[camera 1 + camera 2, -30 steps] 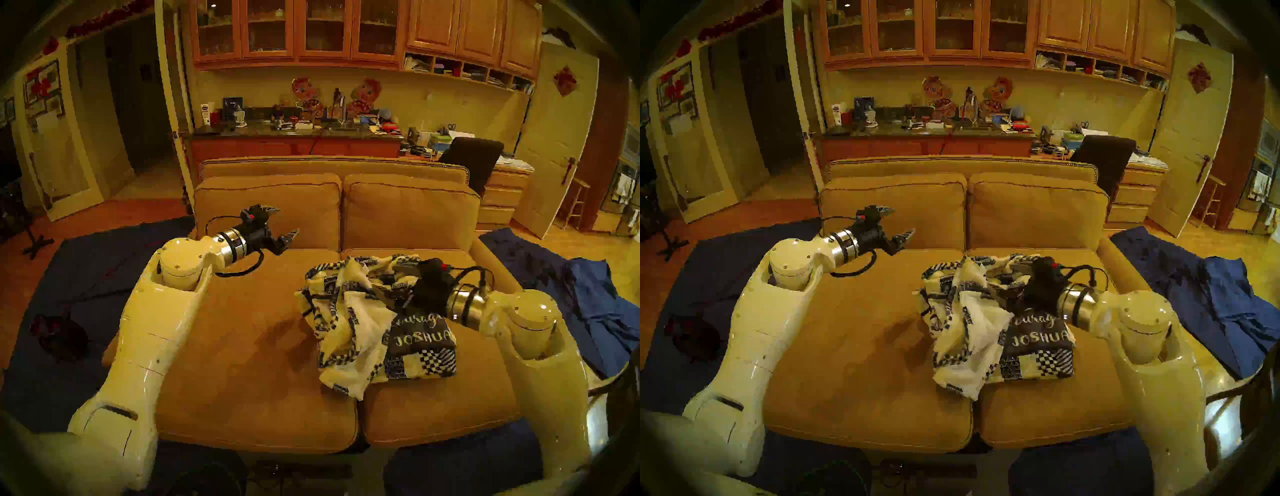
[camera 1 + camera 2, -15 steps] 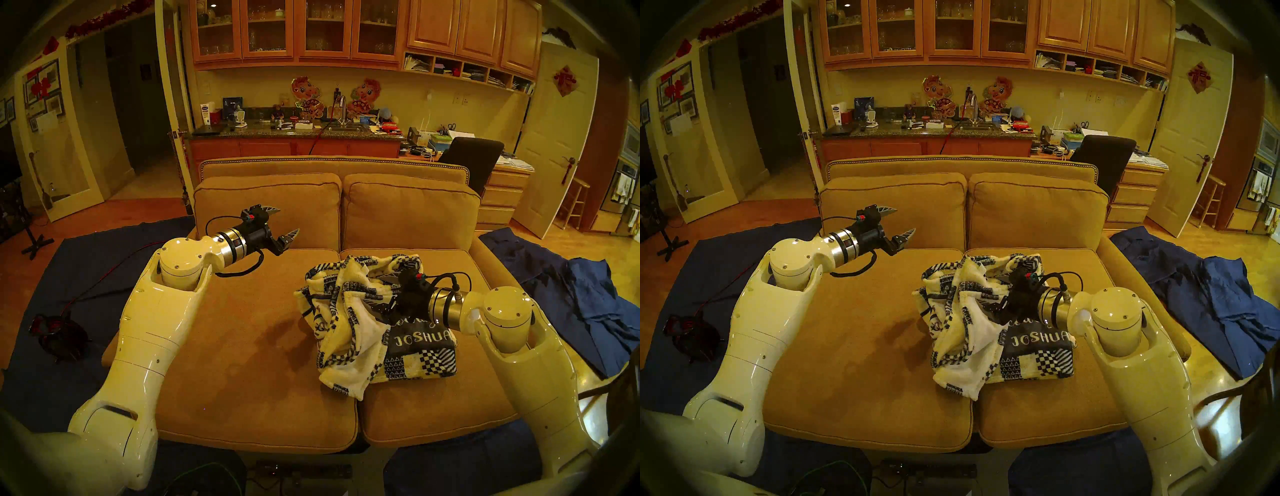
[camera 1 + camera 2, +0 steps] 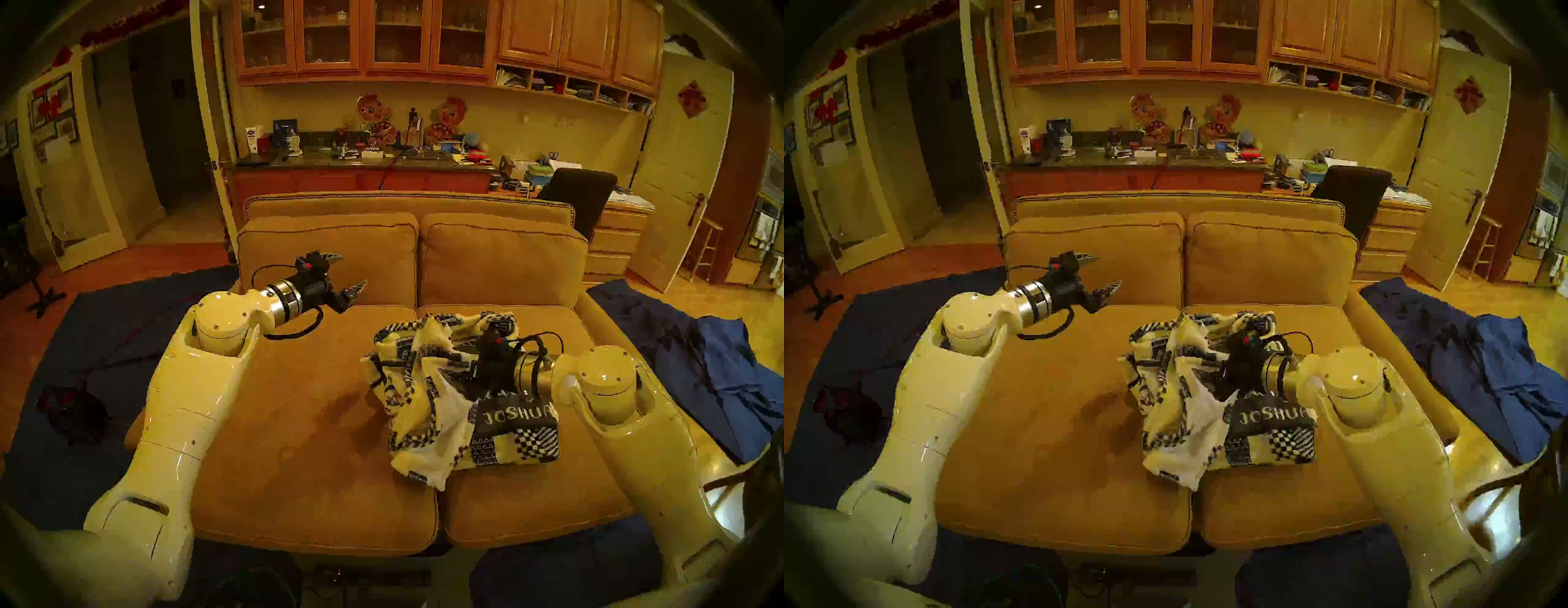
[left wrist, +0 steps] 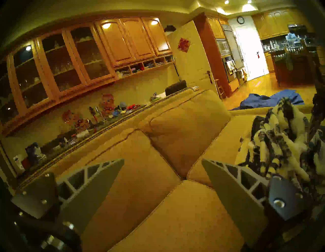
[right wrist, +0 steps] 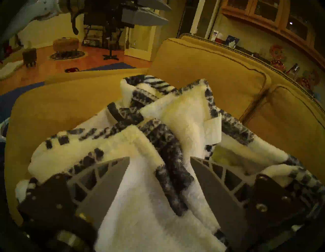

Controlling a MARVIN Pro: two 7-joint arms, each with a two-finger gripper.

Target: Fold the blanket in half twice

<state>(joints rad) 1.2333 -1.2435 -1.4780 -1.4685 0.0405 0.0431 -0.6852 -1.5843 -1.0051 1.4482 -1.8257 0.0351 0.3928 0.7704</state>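
The blanket's navy edge lies bunched in the middle of the heap, so the robot's right gripper should pinch that edge and pull it over the "JOSHUA" panel (image 3: 516, 415).
The blanket (image 3: 424, 395) lies crumpled in a heap on the sofa's right seat cushion, cream with navy patchwork and a dark "JOSHUA" panel facing up. My right gripper (image 3: 466, 378) is pushed down into the heap's middle from the right. In the right wrist view its jaws (image 5: 160, 158) stand apart astride a raised fold of the blanket (image 5: 175, 176), cream plush and a navy strip between them. My left gripper (image 3: 353, 268) hangs open and empty over the left seat cushion, near the backrest, well left of the blanket (image 4: 281, 140).
The tan sofa (image 3: 297, 424) has two seat and two back cushions. Dark blue cloths lie on the floor to its right (image 3: 704, 365) and left (image 3: 106, 327). A dark chair (image 3: 577, 195) and a cluttered counter (image 3: 360, 159) stand behind the backrest.
My right arm has swung left and lowered its gripper into the blanket heap, and its jaws have narrowed around a fold. The left arm has not moved.
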